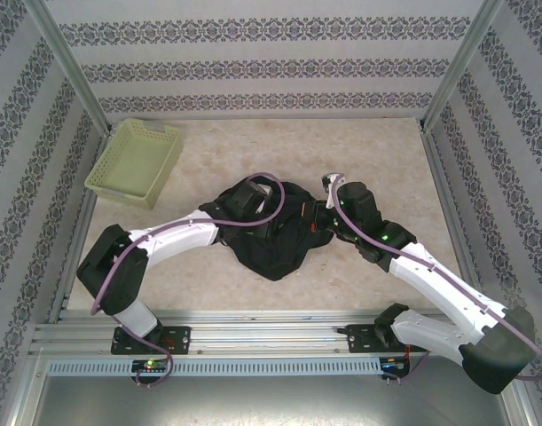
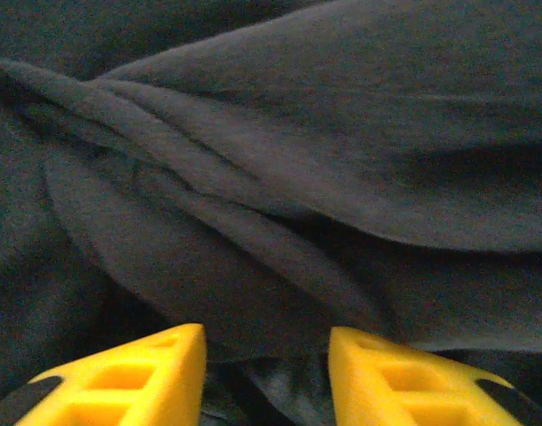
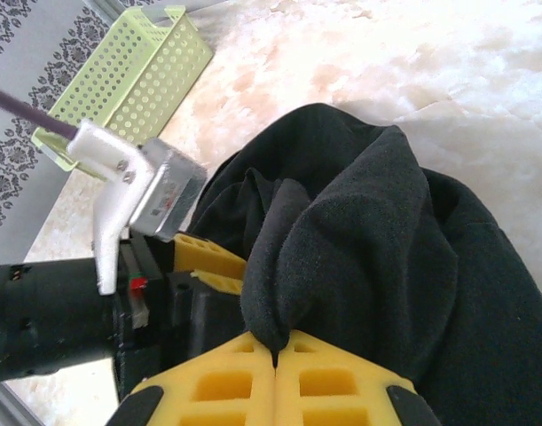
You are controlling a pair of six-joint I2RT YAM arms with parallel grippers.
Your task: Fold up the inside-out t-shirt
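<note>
My left gripper should pinch the bunched black t-shirt under it by its creased fabric (image 2: 263, 315) and pull it away from my right gripper before folding.
The black t-shirt (image 1: 284, 244) lies bunched in a heap at the middle of the table. My right gripper (image 3: 276, 351) is shut on a raised fold of the shirt (image 3: 368, 240) and holds it up from the heap's right side (image 1: 322, 215). My left gripper (image 2: 266, 355) is open, its yellow fingers (image 2: 146, 373) spread just above dark creased fabric (image 2: 279, 177), over the heap's upper left (image 1: 269, 211). The left gripper (image 3: 213, 269) sits close beside the pinched fold in the right wrist view. I cannot make out the white tag.
A pale yellow-green lattice basket (image 1: 136, 161) stands at the far left corner of the table (image 1: 386, 160), also seen in the right wrist view as the basket (image 3: 129, 75). Patterned walls and metal posts enclose the table. Bare tabletop lies behind and to the right of the shirt.
</note>
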